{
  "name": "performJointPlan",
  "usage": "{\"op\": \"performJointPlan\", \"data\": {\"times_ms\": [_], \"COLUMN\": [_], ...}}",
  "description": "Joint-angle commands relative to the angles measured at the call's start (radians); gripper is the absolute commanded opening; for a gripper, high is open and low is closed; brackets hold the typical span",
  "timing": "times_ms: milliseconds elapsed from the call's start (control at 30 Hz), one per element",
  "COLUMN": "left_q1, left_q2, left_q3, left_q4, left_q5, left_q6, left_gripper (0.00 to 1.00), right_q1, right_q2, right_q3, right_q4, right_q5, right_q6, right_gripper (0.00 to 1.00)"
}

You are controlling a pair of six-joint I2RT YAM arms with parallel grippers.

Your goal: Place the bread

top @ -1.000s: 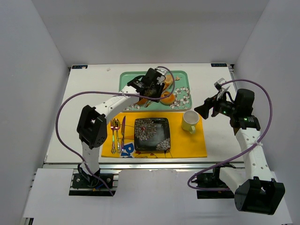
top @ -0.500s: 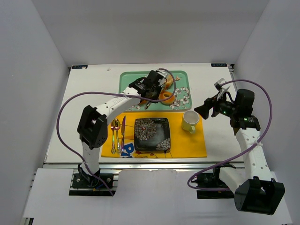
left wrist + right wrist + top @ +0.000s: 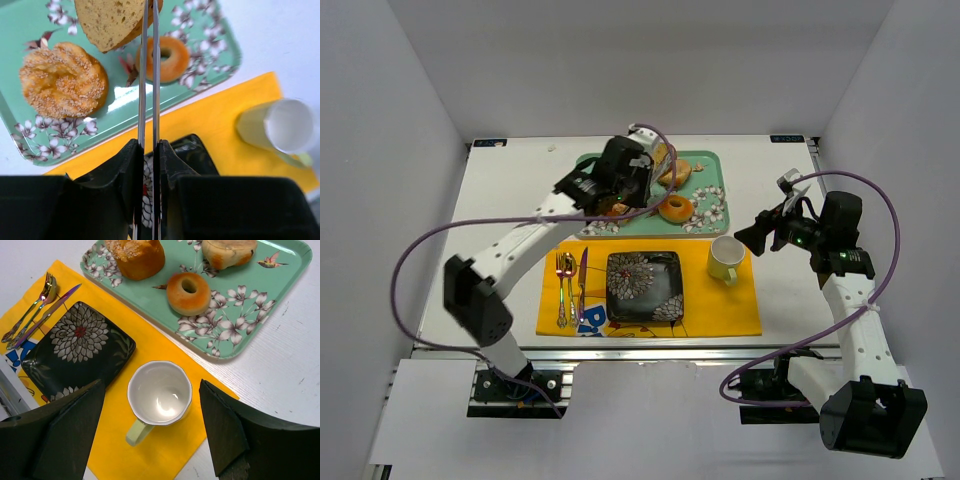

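My left gripper is to put the bread down between the silver flowers on the black plate [image 3: 652,287].
The bread [image 3: 107,20], a tan slice with a darker crust, is clamped between the thin blade fingers of my left gripper [image 3: 148,15] and hangs in the air above the green floral tray [image 3: 30,130]. In the top view my left gripper [image 3: 625,175] is raised over the tray's left half [image 3: 715,160]; the bread shows partly at its tips there. My right gripper [image 3: 150,390] is open and empty, hovering over the pale green cup [image 3: 160,392], off the tray's right side in the top view [image 3: 760,232].
On the tray lie a sugared orange-brown cake [image 3: 62,80], a ring doughnut [image 3: 167,57] and a pale roll [image 3: 227,251]. A black flowered plate [image 3: 644,286], the cup [image 3: 725,258] and cutlery [image 3: 570,285] sit on a yellow placemat [image 3: 730,310] in front of the tray.
My left gripper has risen from the tray and moved left with the bread in it. The doughnut now shows uncovered. The right arm has not moved.
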Motion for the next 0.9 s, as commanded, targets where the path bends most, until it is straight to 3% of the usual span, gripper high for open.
{"op": "performJointPlan", "data": {"times_ms": [0, 167, 367, 567, 700, 867], "left_q1": [-0.004, -0.007, -0.035, -0.120, -0.240, -0.312], "left_q2": [-0.180, -0.438, -0.656, -0.702, -0.635, -0.570], "left_q3": [-0.080, -0.334, -0.534, -0.655, -0.678, -0.712], "left_q4": [0.050, 0.059, -0.036, -0.041, -0.058, -0.065], "left_q5": [0.074, 0.206, 0.343, 0.326, 0.242, 0.182], "left_q6": [-0.029, -0.026, 0.006, -0.029, -0.041, -0.058], "left_gripper": [0.00, 0.00, 0.00, 0.00, 0.00, 0.02], "right_q1": [-0.006, -0.007, -0.007, -0.007, -0.007, -0.007], "right_q2": [-0.015, -0.015, -0.004, 0.011, 0.010, 0.004], "right_q3": [0.013, 0.025, 0.045, 0.070, 0.076, 0.081], "right_q4": [0.002, -0.006, -0.018, -0.041, -0.055, -0.058], "right_q5": [-0.029, -0.031, -0.046, -0.063, -0.061, -0.060], "right_q6": [0.007, 0.002, 0.001, -0.007, -0.012, -0.012], "right_gripper": [0.81, 0.81, 0.81, 0.81, 0.81, 0.81]}}
